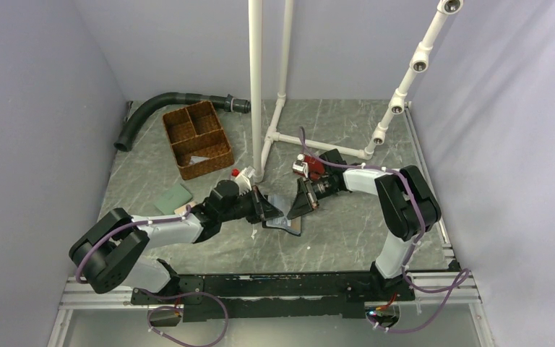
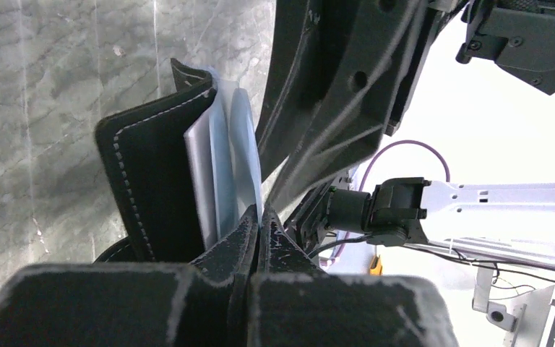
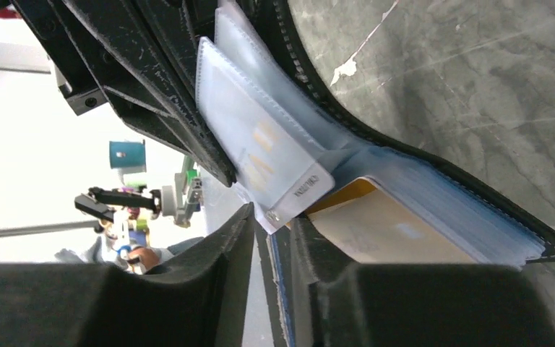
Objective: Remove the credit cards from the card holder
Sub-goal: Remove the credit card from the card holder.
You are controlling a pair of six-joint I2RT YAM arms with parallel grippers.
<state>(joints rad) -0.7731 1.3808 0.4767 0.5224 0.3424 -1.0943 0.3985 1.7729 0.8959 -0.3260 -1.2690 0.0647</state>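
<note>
I should move my left gripper off the sleeve to take the card point(image 3: 269, 160) once my right gripper has pulled the white card out by its corner, since the basket is on my left gripper's side.
The card holder point(image 1: 289, 223) lies open on the table between my two grippers, with black stitched covers and clear sleeves. My left gripper point(image 1: 266, 207) is shut on one clear sleeve; in the left wrist view point(image 2: 260, 217) its fingertips pinch the sleeve's edge beside the raised black cover point(image 2: 152, 173). My right gripper point(image 1: 304, 202) is at the holder's other side. In the right wrist view point(image 3: 273, 217) its jaws stand narrowly apart. A white card's corner stands between them at the fingertips, with the table's dark front edge showing in the gap. An orange-yellow card point(image 3: 350, 194) sits inside a sleeve.
A wicker basket point(image 1: 196, 139) stands at the back left with a black hose point(image 1: 166, 105) behind it. A green wallet point(image 1: 173, 198) lies left of my left arm. A red wallet point(image 1: 311, 165) lies by my right wrist. A white pipe frame point(image 1: 260, 87) rises behind the holder.
</note>
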